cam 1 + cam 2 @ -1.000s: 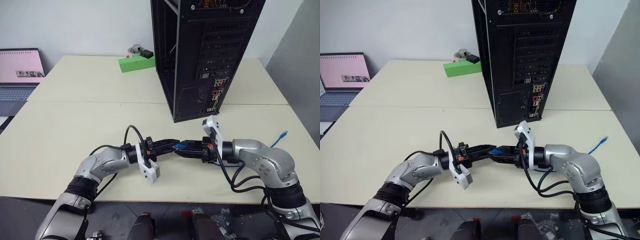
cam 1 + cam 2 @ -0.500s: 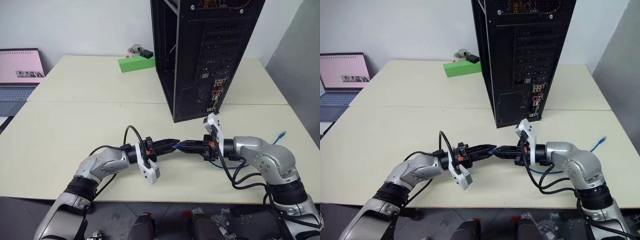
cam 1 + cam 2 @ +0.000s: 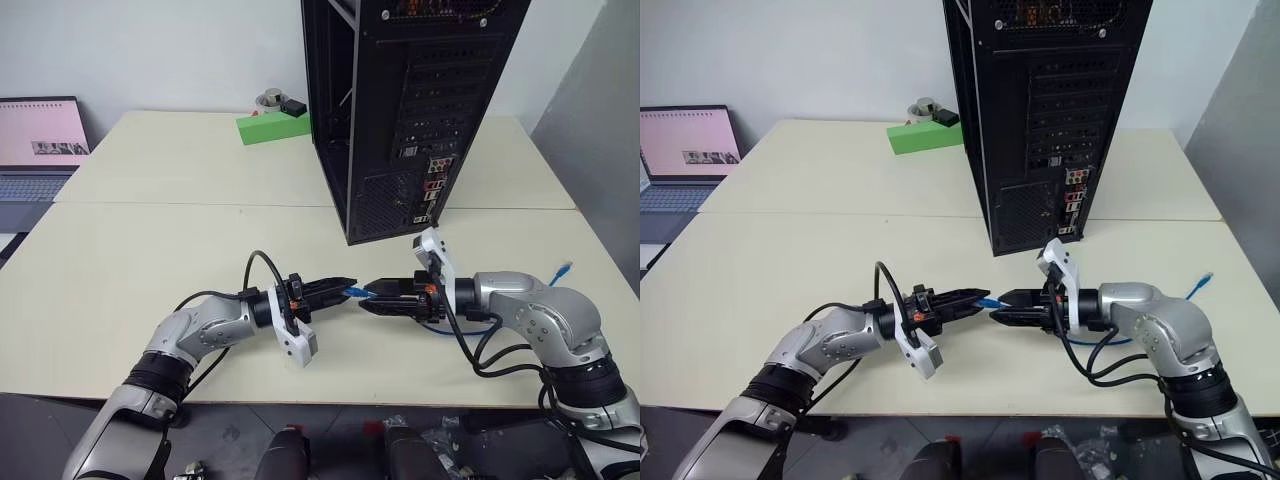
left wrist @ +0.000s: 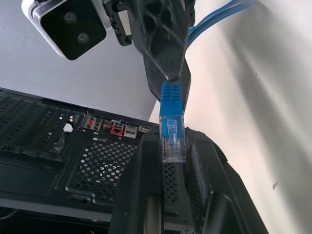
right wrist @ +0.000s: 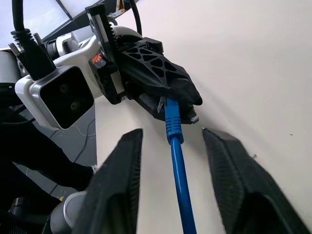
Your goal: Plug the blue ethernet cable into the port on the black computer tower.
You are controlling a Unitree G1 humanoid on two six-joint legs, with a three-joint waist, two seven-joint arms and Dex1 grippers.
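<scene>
The clear plug is shut inside my left gripper, so next my right gripper closes on the cord [image 5: 178, 157] behind the plug before my left gripper opens to free it.
The blue ethernet cable [image 3: 354, 291] hangs between my two grippers just above the table in front of the black computer tower [image 3: 410, 100]. My left gripper [image 3: 345, 287] is shut on its clear plug [image 4: 172, 141], which points back into that gripper. My right gripper [image 5: 173, 137] faces it, open, with one finger [image 5: 122, 175] on each side of the cord [image 5: 176, 161] and not touching it. The cord runs back past my right arm, and its other end [image 3: 567, 268] lies on the table at the right. The rear connectors [image 3: 430, 190] are in sight, but I cannot single out the port.
A laptop [image 3: 40, 140] stands open at the far left. A green box [image 3: 272, 127] with small items on it sits behind the tower's left side. Black robot cords [image 3: 480, 355] loop under my right arm near the table's front edge.
My right gripper's fingers have parted and let go of the cable near the plug. My left gripper keeps its hold and has not moved.
</scene>
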